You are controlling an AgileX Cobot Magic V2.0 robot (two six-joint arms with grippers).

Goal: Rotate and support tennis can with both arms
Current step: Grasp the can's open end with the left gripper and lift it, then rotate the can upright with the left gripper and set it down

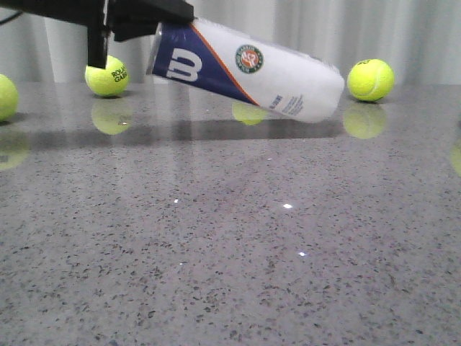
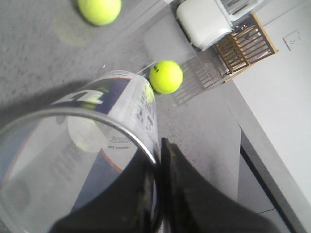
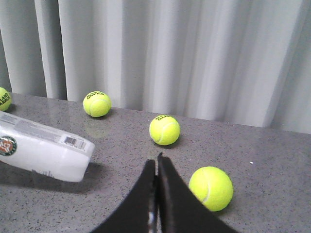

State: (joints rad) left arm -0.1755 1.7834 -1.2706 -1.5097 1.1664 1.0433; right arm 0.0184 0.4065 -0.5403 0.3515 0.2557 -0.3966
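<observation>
Next, my left gripper lets go of the tennis can on the table [image 1: 68,153] in front of the balls near its arm.
The tennis can [image 1: 252,68] is tilted, with its closed white end on the grey table at the right and its open, silver-rimmed end raised at the left. My left gripper [image 2: 159,145] is shut on the rim of the can [image 2: 97,126], one finger inside the mouth and one outside. In the front view the left arm [image 1: 137,18] reaches in from the top left to that raised end. My right gripper [image 3: 156,162] is shut on nothing and hovers over the table, apart from the can's closed end [image 3: 43,150]. It does not show in the front view.
Tennis balls lie along the table's back: [image 1: 106,76], [image 1: 371,79], [image 1: 3,97], and one behind the can [image 1: 248,112]. Another ball [image 3: 210,188] lies just beside the right fingers, with more balls [image 3: 164,130], [image 3: 97,104] farther back. A curtain hangs behind the table.
</observation>
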